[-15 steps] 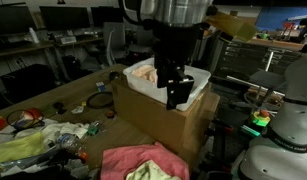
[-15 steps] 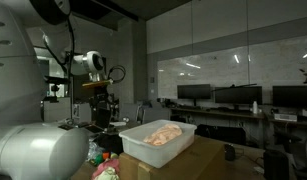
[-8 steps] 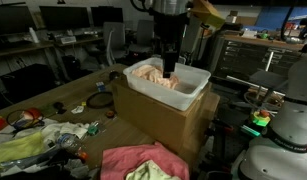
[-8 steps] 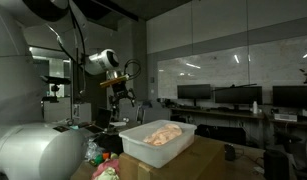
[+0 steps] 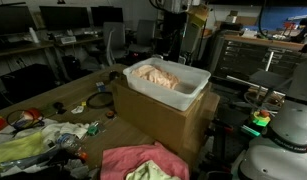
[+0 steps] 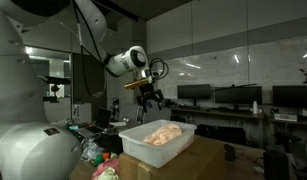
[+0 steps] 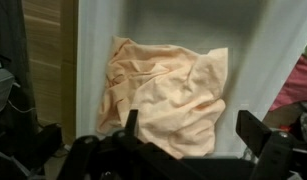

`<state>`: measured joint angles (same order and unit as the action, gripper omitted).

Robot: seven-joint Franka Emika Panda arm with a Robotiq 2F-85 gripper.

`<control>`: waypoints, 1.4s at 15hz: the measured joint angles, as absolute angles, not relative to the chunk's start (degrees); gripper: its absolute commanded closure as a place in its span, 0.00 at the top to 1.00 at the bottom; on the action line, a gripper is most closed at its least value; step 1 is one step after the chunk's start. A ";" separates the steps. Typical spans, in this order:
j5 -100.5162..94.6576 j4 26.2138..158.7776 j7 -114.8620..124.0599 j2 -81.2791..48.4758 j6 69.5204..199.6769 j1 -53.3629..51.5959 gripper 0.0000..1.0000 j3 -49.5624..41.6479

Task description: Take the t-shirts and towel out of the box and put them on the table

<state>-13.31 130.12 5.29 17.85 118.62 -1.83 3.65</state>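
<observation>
Next, I close my gripper on the middle of the crumpled peach cloth (image 5: 157, 75) (image 7: 171, 98) that is inside the white plastic box.
The white plastic box (image 5: 196, 84) stands on a brown cardboard carton (image 5: 163, 118) on the wooden table (image 5: 63, 95). A crumpled peach cloth (image 5: 158, 73) lies inside it. It also shows in the wrist view (image 7: 168, 85) and in an exterior view (image 6: 165, 133). My gripper (image 6: 150, 98) hangs well above the box (image 6: 143, 146), near its far end. In the wrist view its jaws (image 7: 193, 128) are open and empty, high over the cloth. The white box floor (image 7: 258, 35) is bare beside the cloth.
A pink cloth (image 5: 128, 160) with a yellow-green cloth (image 5: 153, 172) on it lies on the table in front of the carton. Loose clutter (image 5: 38, 140) covers the table's near end. Dark desks with monitors (image 6: 233, 97) stand behind. A white robot body (image 5: 288, 125) stands beside the carton.
My gripper has moved at nearly the same height toward the box's far end. It stays empty. The peach cloth has not moved.
</observation>
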 measured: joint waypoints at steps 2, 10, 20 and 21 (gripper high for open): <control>-12.45 130.67 7.28 16.95 122.16 -0.27 1.00 2.36; -11.68 130.87 8.66 9.69 133.19 1.22 1.00 1.42; -11.77 127.42 6.43 -0.12 136.02 1.22 1.00 1.19; -11.82 127.04 6.37 -1.10 136.34 1.22 1.00 1.03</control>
